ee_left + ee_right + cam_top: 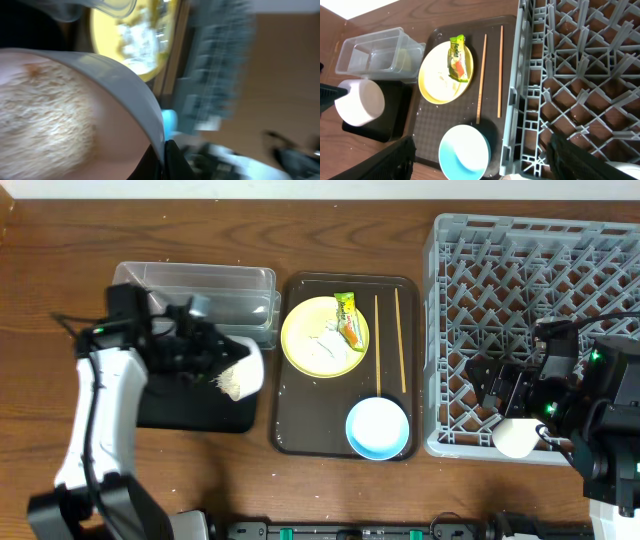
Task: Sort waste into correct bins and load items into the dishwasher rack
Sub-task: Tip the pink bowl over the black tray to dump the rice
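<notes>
Next, my left gripper sets the white bowl down on the brown tray (316,403) next to the light-blue bowl, just before the yellow plate.
My left gripper (205,345) is shut on the rim of the white bowl (243,368) and holds it tipped on its side over the black tray (180,410). Beige rice-like scraps (45,115) sit in the bowl's mouth. The clear tub (200,285) stands just behind. The yellow plate (322,340) holds the green-and-orange wrapper (347,317) and white tissue bits (325,345). Two chopsticks (377,345) and the light-blue bowl (378,428) lie on the brown tray. My right gripper (485,167) is open and empty above the grey rack's (540,290) front left part.
The brown serving tray (300,410) lies between the bins and the rack. The rack fills the right side of the table. Bare wooden table (60,240) shows along the back and at the far left.
</notes>
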You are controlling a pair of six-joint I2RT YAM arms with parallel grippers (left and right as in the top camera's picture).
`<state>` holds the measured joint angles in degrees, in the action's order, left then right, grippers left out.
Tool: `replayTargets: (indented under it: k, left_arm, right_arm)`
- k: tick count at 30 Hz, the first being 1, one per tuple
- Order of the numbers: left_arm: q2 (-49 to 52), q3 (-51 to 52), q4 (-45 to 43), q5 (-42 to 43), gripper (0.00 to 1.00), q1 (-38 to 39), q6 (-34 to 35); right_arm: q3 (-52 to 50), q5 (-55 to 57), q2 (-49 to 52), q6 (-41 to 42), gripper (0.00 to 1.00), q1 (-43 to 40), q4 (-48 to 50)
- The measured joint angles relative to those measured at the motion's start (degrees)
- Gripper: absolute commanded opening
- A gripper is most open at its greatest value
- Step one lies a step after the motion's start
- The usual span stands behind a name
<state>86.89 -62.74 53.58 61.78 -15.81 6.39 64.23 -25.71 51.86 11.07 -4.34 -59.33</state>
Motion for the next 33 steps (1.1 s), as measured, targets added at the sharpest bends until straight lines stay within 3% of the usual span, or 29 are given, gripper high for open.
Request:
replayTargets:
  k: [5, 11, 21, 24, 30, 33]
  left_arm:
    - [7.7, 4.6, 0.3, 16.3, 0.06, -10.1, -7.0]
    - [11.6, 5.9, 2.6, 23.7, 0.06, -13.8, -10.3]
    - [10.5, 6.0, 1.3, 23.4, 0.06, -13.7, -15.4]
    - [10.3, 6.1, 6.1, 24.2, 0.06, -13.8, -17.3]
    - [9.7, 6.2, 6.8, 23.9, 0.06, -13.8, -20.2]
    - [9.6, 6.1, 5.1, 21.8, 0.06, -13.8, -18.9]
  right_arm:
    - [0.0, 0.0, 0.0, 0.0, 0.82, 0.0, 0.0]
    - [0.0, 0.0, 0.0, 0.0, 0.82, 0.0, 0.0]
    - [0.0, 0.0, 0.0, 0.0, 0.82, 0.0, 0.1]
    - [0.0, 0.0, 0.0, 0.0, 0.82, 0.0, 0.1]
    - [0.0, 0.0, 0.0, 0.0, 0.82, 0.0, -0.1]
    - [0.0, 0.0, 0.0, 0.0, 0.82, 0.0, -0.3]
